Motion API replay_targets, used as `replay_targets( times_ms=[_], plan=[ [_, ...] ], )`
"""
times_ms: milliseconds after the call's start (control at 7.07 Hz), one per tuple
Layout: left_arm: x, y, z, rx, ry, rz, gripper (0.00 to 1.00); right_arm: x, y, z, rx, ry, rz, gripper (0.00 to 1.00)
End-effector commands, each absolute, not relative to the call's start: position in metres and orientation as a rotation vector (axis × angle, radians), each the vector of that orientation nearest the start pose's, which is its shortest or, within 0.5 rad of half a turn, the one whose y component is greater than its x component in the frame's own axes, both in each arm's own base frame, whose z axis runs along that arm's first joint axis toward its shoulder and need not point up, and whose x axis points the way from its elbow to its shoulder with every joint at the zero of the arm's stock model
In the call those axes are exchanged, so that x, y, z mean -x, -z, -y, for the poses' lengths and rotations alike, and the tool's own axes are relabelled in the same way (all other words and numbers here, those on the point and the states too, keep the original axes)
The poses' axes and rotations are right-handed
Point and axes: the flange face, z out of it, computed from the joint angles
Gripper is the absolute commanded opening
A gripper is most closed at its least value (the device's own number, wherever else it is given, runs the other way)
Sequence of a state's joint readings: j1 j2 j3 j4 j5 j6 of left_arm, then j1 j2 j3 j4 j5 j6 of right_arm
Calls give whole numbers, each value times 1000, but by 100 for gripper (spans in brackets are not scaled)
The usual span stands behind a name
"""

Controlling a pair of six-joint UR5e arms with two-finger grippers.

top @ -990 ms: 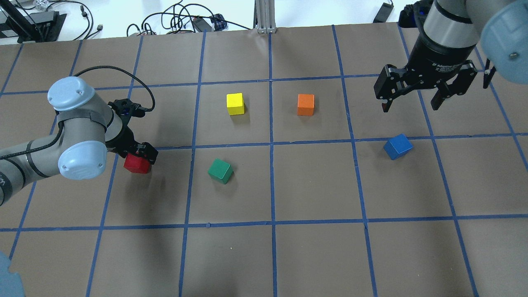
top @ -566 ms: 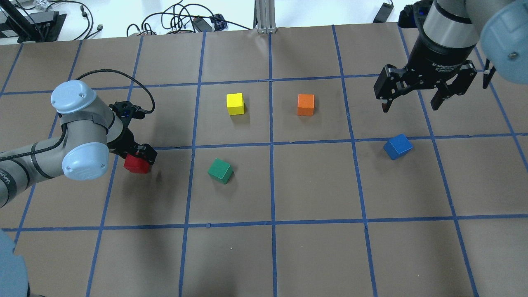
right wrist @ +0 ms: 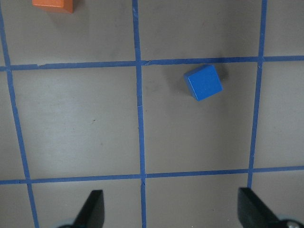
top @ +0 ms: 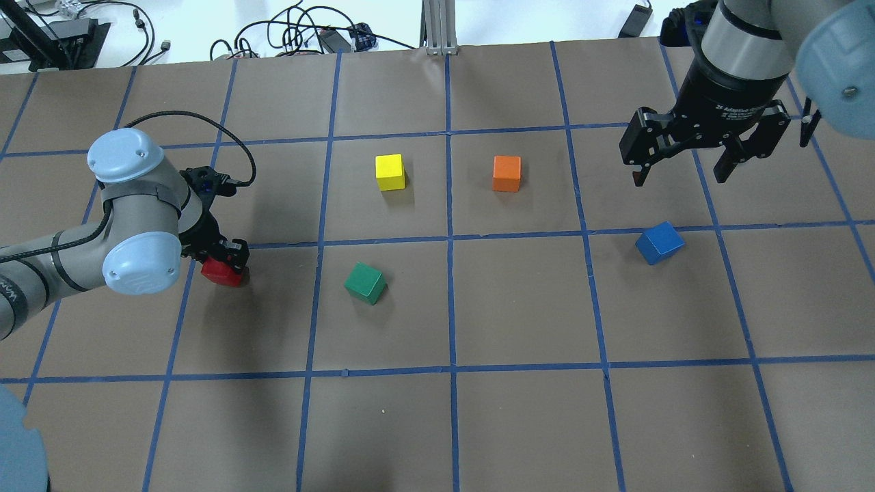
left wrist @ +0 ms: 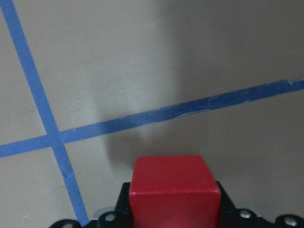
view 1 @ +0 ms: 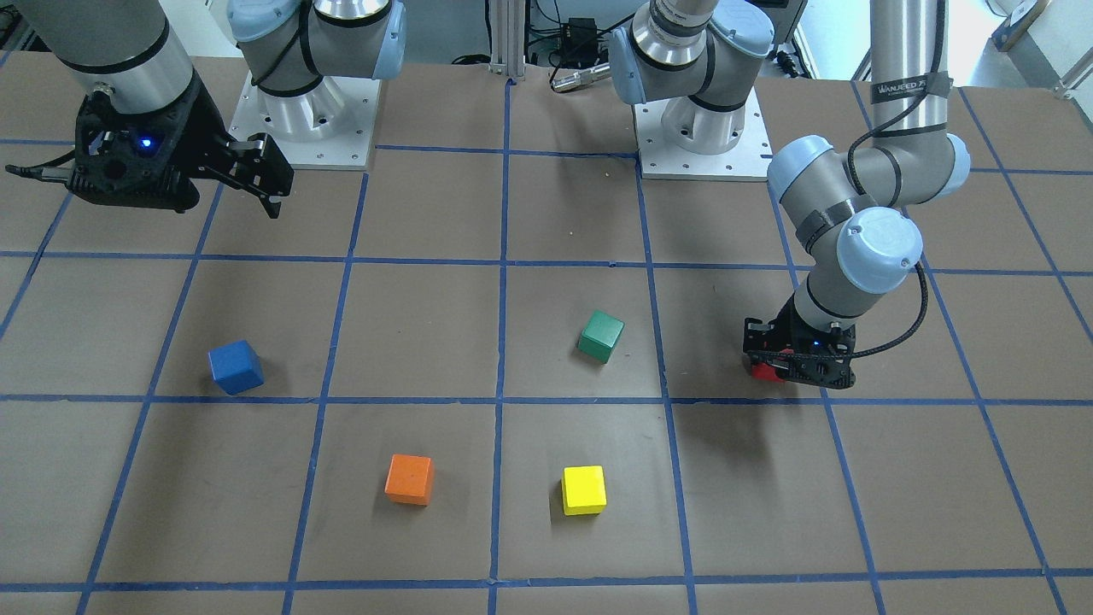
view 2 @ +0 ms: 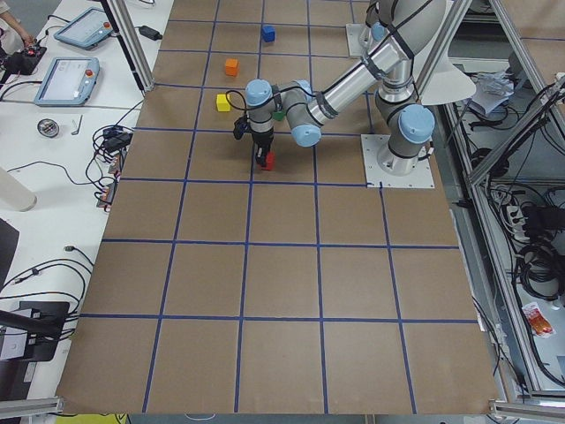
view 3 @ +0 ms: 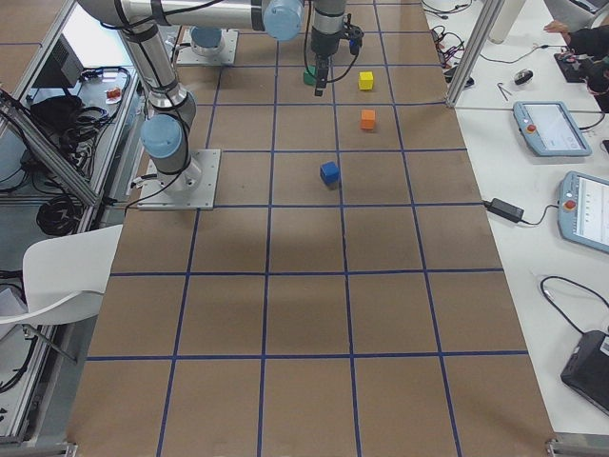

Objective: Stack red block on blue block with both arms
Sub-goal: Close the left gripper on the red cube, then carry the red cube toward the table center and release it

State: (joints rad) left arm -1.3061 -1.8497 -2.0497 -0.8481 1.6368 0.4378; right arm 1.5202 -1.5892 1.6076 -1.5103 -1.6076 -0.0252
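Note:
Next, my left gripper puts the red block down on the tape crossing (view 1: 503, 399) between the green and orange blocks.
The red block (top: 220, 272) is between the fingers of my left gripper (top: 225, 258), which is shut on it low over the table at the left. The left wrist view shows the red block (left wrist: 175, 189) held between the jaws, with its shadow on the paper. It also shows in the front view (view 1: 762, 369). The blue block (top: 659, 242) sits on the table at the right, turned askew. My right gripper (top: 677, 171) is open and empty, raised behind the blue block. The right wrist view shows the blue block (right wrist: 203, 82) ahead of the open fingers (right wrist: 92, 209).
A green block (top: 365, 283) sits right of the red block. A yellow block (top: 389, 171) and an orange block (top: 506, 173) sit farther back in the middle. The brown table (top: 519, 307) is marked with a blue tape grid.
My left gripper has closed in on the red block and shifted it slightly left. The right arm and the other blocks have not moved.

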Motion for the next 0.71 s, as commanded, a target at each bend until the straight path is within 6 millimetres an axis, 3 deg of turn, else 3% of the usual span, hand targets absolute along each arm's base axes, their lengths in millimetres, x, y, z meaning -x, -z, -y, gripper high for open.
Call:
replay_targets(
  times_ms=[0, 141, 283, 424, 566],
  plan=[
    [47, -245, 536, -198, -66, -3144, 22, -106, -473, 482, -37, -124, -3171, 100],
    [96, -274, 556, -47, -86, -3148, 22, -105, -473, 482, -39, -124, -3173, 100],
    [155, -305, 566, -2, -62, -3167, 22, -105, -473, 482, -39, -124, -3173, 100],
    [213, -304, 561, -33, -58, -3173, 22, -105, -473, 482, -42, -124, -3173, 100],
    [256, -287, 554, 48, -77, -3202, 23, -105, -473, 482, -42, -126, -3173, 100]
  ],
)
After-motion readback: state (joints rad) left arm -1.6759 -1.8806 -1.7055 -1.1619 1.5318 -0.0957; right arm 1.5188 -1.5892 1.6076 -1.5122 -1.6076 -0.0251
